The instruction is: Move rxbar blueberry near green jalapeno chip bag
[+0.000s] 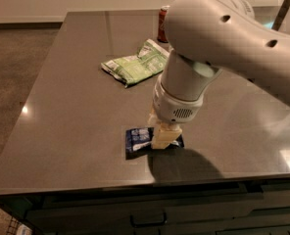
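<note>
I should release the rxbar blueberry, now lying near the table's front edge, from my gripper on the arm-side edge of the green jalapeno chip bag (157,67).
The rxbar blueberry (138,138) is a small dark navy-blue bar lying flat near the front edge of the dark table (71,97). My gripper (163,137) points straight down onto the bar's right end, which its cream fingers cover. The green jalapeno chip bag (135,64) lies crumpled and flattish further back on the table, well apart from the bar. My large white arm (218,43) reaches in from the right and hides part of the table behind it.
A red-brown soda can (163,23) stands behind the chip bag at the far side, partly hidden by my arm. The table's front edge (135,186) runs just below the bar, with dark drawers under it.
</note>
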You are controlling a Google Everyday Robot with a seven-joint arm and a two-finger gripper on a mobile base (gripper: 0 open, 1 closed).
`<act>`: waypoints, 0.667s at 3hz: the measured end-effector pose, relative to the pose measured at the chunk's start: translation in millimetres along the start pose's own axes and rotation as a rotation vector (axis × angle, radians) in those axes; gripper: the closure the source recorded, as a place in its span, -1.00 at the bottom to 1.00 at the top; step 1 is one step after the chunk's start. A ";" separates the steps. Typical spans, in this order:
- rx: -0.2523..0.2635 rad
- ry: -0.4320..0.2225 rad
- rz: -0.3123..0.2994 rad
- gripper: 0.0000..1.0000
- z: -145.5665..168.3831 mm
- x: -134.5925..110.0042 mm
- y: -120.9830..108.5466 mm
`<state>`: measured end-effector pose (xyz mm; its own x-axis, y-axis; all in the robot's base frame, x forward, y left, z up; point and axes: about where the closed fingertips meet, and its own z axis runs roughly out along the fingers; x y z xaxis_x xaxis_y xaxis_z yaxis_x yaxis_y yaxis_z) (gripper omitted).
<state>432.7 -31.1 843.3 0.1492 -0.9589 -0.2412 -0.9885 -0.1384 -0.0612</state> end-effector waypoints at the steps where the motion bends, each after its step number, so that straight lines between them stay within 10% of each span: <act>1: 0.059 -0.032 0.061 1.00 -25.0 -1.8 -24.4; 2: 0.107 -0.062 0.125 1.00 -45.3 -4.0 -59.9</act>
<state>490.1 -30.2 891.8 0.0295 -0.9495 -0.3122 -0.9916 0.0117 -0.1292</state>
